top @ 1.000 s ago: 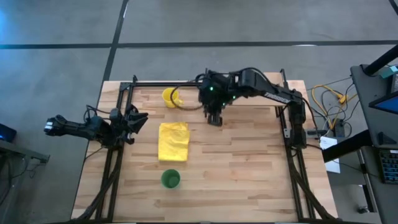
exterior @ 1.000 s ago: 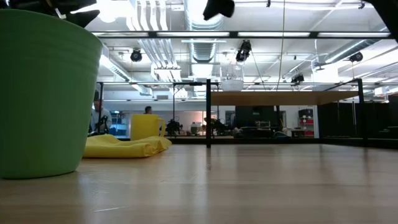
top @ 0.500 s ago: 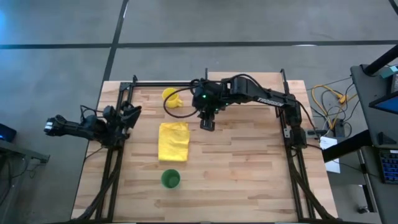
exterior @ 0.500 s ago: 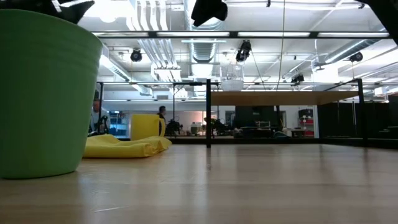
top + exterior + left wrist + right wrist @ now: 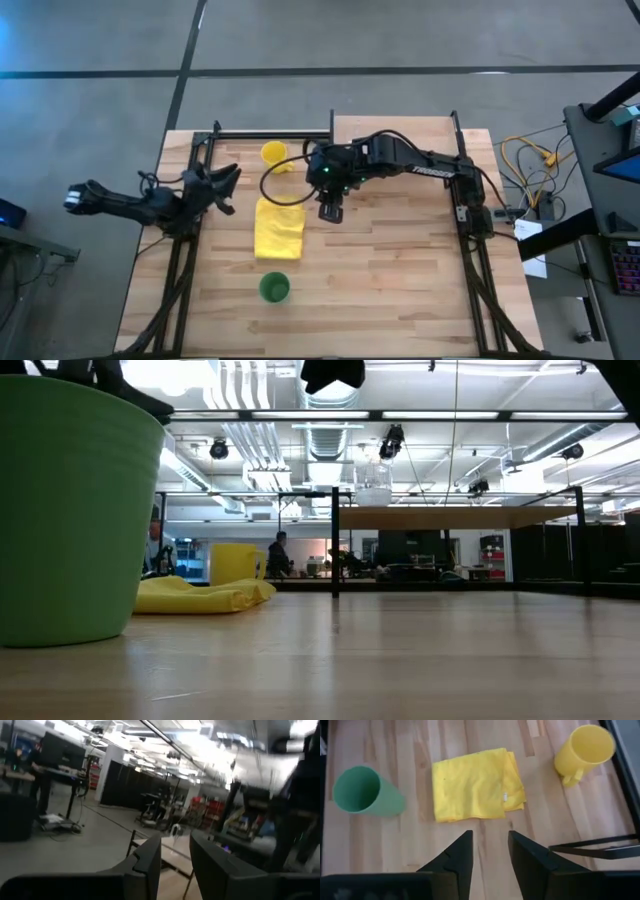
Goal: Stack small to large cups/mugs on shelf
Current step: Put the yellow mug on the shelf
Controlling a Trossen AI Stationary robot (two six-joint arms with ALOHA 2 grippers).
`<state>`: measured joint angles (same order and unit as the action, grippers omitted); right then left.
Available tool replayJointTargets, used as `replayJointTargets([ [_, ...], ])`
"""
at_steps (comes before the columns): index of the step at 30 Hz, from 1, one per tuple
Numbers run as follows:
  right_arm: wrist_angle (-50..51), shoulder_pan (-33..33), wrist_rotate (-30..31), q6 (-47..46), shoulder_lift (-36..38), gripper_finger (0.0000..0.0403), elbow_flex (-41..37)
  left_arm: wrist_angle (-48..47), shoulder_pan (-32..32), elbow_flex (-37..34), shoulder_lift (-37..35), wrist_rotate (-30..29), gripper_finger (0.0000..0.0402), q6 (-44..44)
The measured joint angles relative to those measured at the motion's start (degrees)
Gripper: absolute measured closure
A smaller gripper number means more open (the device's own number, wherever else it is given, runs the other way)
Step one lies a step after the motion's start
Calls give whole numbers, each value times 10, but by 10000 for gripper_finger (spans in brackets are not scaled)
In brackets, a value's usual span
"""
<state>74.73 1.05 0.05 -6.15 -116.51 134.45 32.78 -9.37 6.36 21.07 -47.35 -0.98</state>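
Note:
Next, my left gripper goes next to the yellow mug's rim (image 5: 275, 165), on the side facing the yellow cloth beside the mug's handle, and closes there.
The green cup (image 5: 274, 288) stands upright near the table's front edge; it also shows in the low view (image 5: 70, 510) and the right wrist view (image 5: 365, 797). The yellow mug (image 5: 272, 153) stands at the far left, and shows in the right wrist view (image 5: 582, 752). The clear glass cup (image 5: 372, 490) stands on the raised shelf (image 5: 450, 517). My right gripper (image 5: 330, 205) hangs open and empty above the table, right of the yellow cloth (image 5: 278, 227); its wrist view (image 5: 490, 847) looks down on the cloth. My left gripper (image 5: 222, 185) is open and empty at the table's left edge.
The folded yellow cloth (image 5: 475, 782) lies flat between the mug and the green cup. Black frame posts (image 5: 465, 200) run along both sides of the table. The shelf board (image 5: 395, 128) sits at the far edge. People stand in the room behind (image 5: 278, 555).
My right gripper has gone from beside the shelf toward the table's near and left edges, and now hangs beside the cloth, still open. The cups, mug and cloth have stayed where they were.

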Motion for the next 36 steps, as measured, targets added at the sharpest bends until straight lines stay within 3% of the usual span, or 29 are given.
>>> replayJointTargets([
  [8, 0, -13, 0, -10, 0, 291, 0, -188, 0, 139, 43, 1, 313, 29],
  [13, 0, -17, 0, -29, 0, 289, 0, -428, 0, 299, 76, 1, 313, 21],
  [17, -1, -17, 0, -37, 0, 290, 0, -654, 12, 442, 113, 2, 313, -56],
  [21, -2, -17, 0, -52, 0, 291, 0, -846, 21, 574, 158, 78, 313, -147],
  [24, -4, -17, 0, -56, 0, 290, 0, -897, 23, 636, 193, 128, 313, -151],
  [30, -21, -17, 0, -59, 0, 289, 0, -937, 26, 695, 258, 153, 313, -103],
  [33, -24, -17, 0, -59, 0, 289, 0, -973, 40, 700, 283, 144, 313, -93],
  [36, -22, -21, 0, -59, 0, 292, 0, -975, 65, 689, 310, 92, 313, -152],
])
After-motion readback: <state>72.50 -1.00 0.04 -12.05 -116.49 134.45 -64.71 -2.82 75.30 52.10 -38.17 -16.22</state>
